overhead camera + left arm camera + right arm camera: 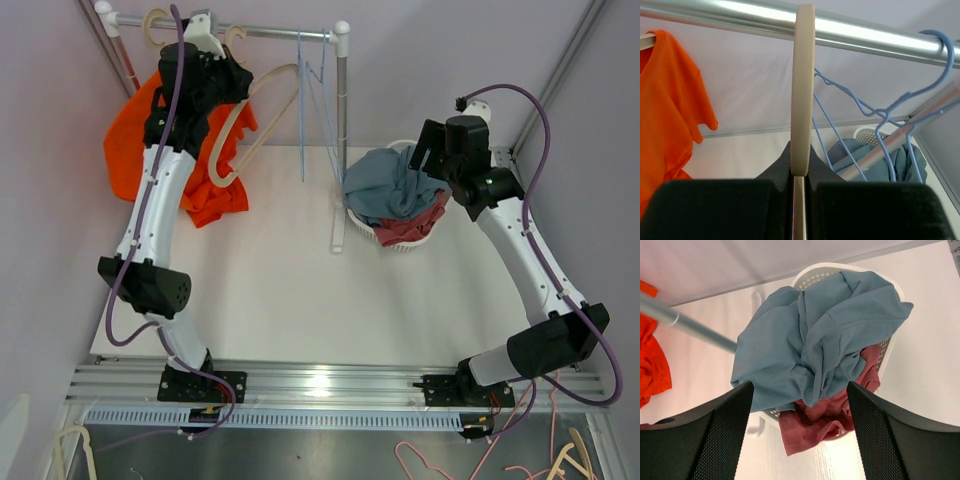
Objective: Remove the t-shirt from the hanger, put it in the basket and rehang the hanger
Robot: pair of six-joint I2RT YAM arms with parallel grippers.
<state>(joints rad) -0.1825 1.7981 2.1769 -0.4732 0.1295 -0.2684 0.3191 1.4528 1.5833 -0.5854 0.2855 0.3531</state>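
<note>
Next, my left gripper releases the bare cream hanger's hook on the metal rail (pixel 282 34) (pixel 895 43) next to the blue hangers.
The orange t-shirt (pixel 128 150) hangs at the left end of the metal rail (pixel 270 32); a cream hanger end shows at its shoulder in the left wrist view (pixel 665 100). My left gripper (pixel 222 45) is up at the rail, shut on the hook of a bare cream hanger (pixel 228 122) that tilts down to the left. In the left wrist view the left gripper (pixel 800 160) pinches that hook (pixel 803 90), which loops over the rail (pixel 865 35). My right gripper (pixel 428 152) is open and empty above the basket (pixel 800 410).
Thin blue hangers (pixel 320 85) hang at the rail's right end (pixel 910 100). A white basket (pixel 372 233) beside the rack's right post holds a blue-grey shirt (pixel 815 335) and a red shirt (pixel 810 425). More hangers lie below the table's near edge.
</note>
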